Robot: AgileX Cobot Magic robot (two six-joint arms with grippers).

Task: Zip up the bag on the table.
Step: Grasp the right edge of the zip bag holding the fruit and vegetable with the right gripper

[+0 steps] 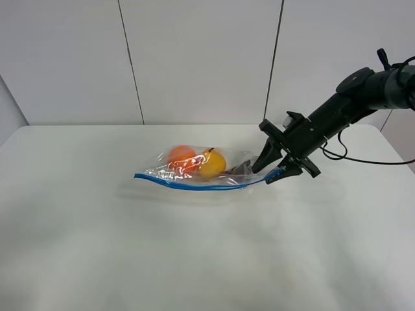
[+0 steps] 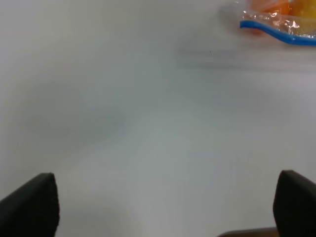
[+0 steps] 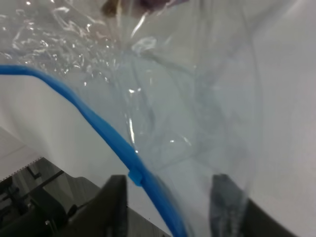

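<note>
I need to move in and pinch the zip strip [image 3: 154, 193] just behind the slider, which is ahead of my right gripper's fingers, before I lift the end of the bag.
The clear plastic bag [image 1: 194, 167] lies on the white table [image 1: 194, 259], near the middle. Its blue zip strip [image 1: 194, 186] runs along the near edge. An orange fruit [image 1: 182, 155], a yellow pear [image 1: 212, 163] and a dark object [image 1: 241, 170] show through it. My right gripper [image 1: 273, 170] is at the bag's right end. In the right wrist view its fingers stand apart, and the gripper [image 3: 168, 202] straddles the zip strip [image 3: 98, 131] and a small blue slider [image 3: 134, 176]. My left gripper [image 2: 168, 212] is open and empty over bare table, and the bag [image 2: 276, 15] is far from it.
The right arm [image 1: 350, 97] reaches in from the back right, and its black cable [image 1: 363, 161] trails over the table there. A white panelled wall [image 1: 194, 58] stands behind the table's far edge. The left arm does not show in the exterior high view.
</note>
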